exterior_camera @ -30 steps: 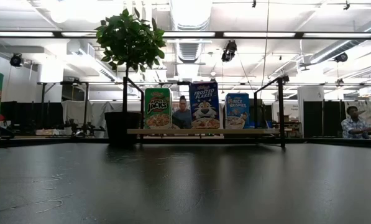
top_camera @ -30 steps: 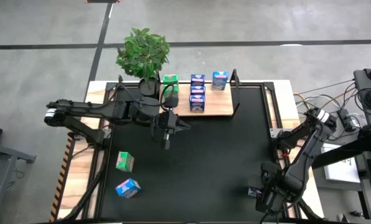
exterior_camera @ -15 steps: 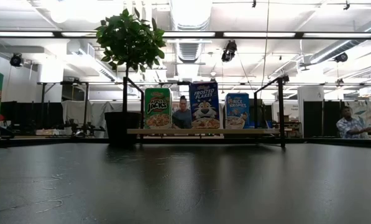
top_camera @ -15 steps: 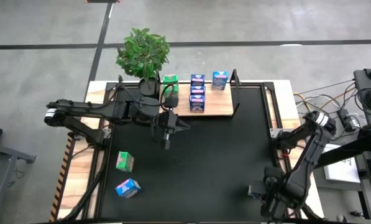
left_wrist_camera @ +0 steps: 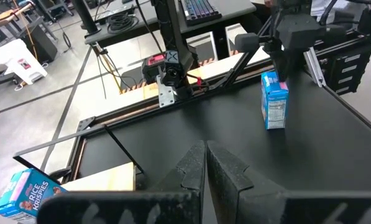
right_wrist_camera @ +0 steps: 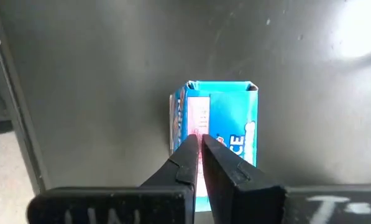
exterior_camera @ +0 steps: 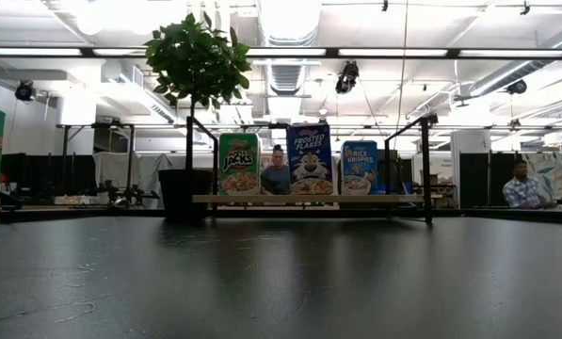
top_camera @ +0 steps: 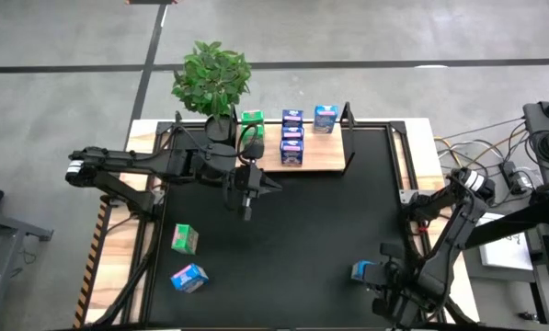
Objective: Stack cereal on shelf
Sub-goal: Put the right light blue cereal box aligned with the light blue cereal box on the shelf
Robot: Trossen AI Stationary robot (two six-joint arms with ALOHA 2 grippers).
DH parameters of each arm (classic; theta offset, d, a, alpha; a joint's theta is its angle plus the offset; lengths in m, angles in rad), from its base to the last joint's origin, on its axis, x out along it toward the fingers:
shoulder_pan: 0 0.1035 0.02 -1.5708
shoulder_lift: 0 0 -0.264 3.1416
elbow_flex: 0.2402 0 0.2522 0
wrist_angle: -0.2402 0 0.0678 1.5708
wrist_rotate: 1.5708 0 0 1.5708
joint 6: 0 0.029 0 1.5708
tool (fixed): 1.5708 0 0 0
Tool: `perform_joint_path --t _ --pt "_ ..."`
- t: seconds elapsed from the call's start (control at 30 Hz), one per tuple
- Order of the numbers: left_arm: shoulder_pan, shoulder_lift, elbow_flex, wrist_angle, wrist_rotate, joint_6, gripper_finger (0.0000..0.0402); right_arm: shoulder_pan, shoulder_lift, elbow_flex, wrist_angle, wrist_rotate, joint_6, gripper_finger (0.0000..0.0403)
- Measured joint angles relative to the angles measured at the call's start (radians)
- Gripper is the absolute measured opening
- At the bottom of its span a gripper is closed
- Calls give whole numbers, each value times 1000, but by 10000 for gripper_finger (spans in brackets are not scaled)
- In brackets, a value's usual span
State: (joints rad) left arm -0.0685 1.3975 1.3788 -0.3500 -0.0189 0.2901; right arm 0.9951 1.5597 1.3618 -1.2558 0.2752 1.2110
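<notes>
The fingers of my right gripper are shut over the blue carton's labelled side, so next I open them and grip the carton's opposite sides (right_wrist_camera: 177, 121) before I lift it to the shelf.
The shelf (top_camera: 315, 158) is a light-wood board at the far side of the black mat. A green carton (top_camera: 251, 119) and several blue cartons (top_camera: 292, 138) stand on it; they also show in the low view (exterior_camera: 310, 160). One blue carton (top_camera: 361, 271) stands upright on the mat near the front right and also shows in the left wrist view (left_wrist_camera: 274, 99). My right gripper (right_wrist_camera: 199, 146) is shut right by it. My left gripper (left_wrist_camera: 206, 158) is shut and empty above the mat's middle left (top_camera: 246, 195). A green carton (top_camera: 185, 239) and a blue carton (top_camera: 189, 278) lie on the mat at the front left. My right gripper's shut fingertips (right_wrist_camera: 191, 149) stand in front of the blue carton's labelled face (right_wrist_camera: 225, 124), coming from above and from the near side. I cannot tell whether they touch it. The carton stands on the mat on its own base.
A potted plant (top_camera: 212, 78) stands at the far left by the shelf. A black metal frame (top_camera: 348, 115) borders the shelf's right end. Cables and equipment (top_camera: 531, 156) lie beyond the table's right edge. A person (exterior_camera: 521, 184) sits in the room behind.
My right gripper has moved left, toward the mat's middle. The blue carton at the front right, hidden under the arm before, now shows standing on the mat just left of the gripper.
</notes>
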Motion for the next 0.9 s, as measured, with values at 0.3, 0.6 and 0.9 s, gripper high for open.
perform_joint_path --t 0.3,0.6,0.9 --pt "0 0 0 1 0 15 0 3 0 6 5 142 -93 12" --pt "0 0 0 42 0 6 0 9 -19 6 -7 266 17 56" --pt "0 0 0 62 0 4 0 15 -37 5 -39 193 129 198"
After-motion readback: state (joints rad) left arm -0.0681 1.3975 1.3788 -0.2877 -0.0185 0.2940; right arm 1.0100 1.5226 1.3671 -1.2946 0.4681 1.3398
